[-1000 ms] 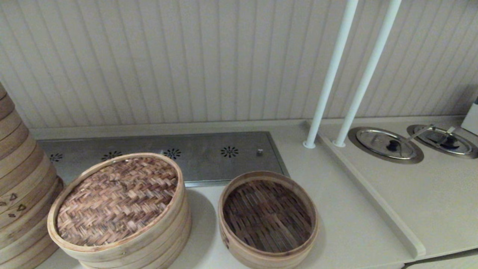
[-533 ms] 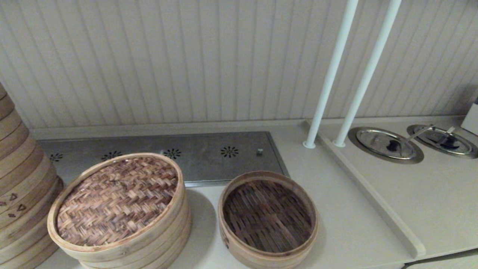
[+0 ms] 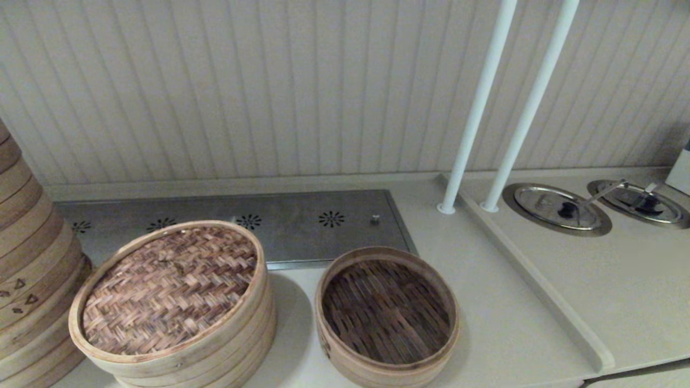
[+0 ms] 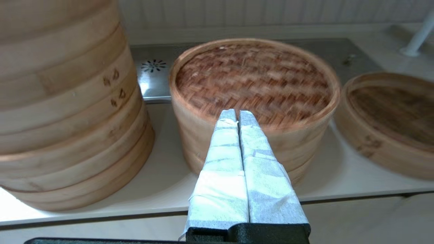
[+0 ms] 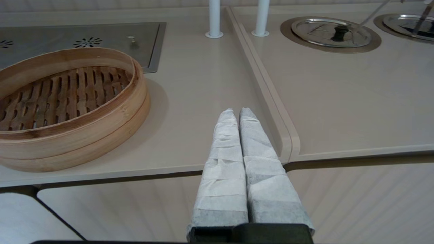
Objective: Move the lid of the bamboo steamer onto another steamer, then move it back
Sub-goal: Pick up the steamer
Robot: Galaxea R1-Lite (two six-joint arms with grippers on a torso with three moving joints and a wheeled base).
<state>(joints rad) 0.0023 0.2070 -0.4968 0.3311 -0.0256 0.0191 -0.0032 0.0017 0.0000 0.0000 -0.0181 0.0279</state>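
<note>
The robot's left gripper should next move to the small loop [image 3: 171, 264] [image 4: 254, 75] at the middle of the bamboo steamer lid's brown top and close there.
The bamboo steamer lid [image 3: 170, 288] [image 4: 252, 79], with its brown herringbone top and pale rim, lies on a stack of baskets at the front left of the counter. To its right stands another steamer [image 3: 387, 312] [image 5: 64, 101], low and uncovered, its dark slatted floor showing. Neither gripper appears in the head view. My left gripper [image 4: 237, 113] is shut with nothing in it, held off the counter's front edge and pointing at the lid. My right gripper [image 5: 237, 112] is shut and empty, over the front edge to the right of the uncovered steamer.
A tall stack of baskets [image 3: 27, 269] [image 4: 64, 101] stands at the far left. A steel plate with vent holes [image 3: 302, 221] lies behind the steamers. Two white poles [image 3: 474, 118] rise at the back right, beside a counter section [image 3: 620, 291] with two round metal lids [image 3: 558, 207].
</note>
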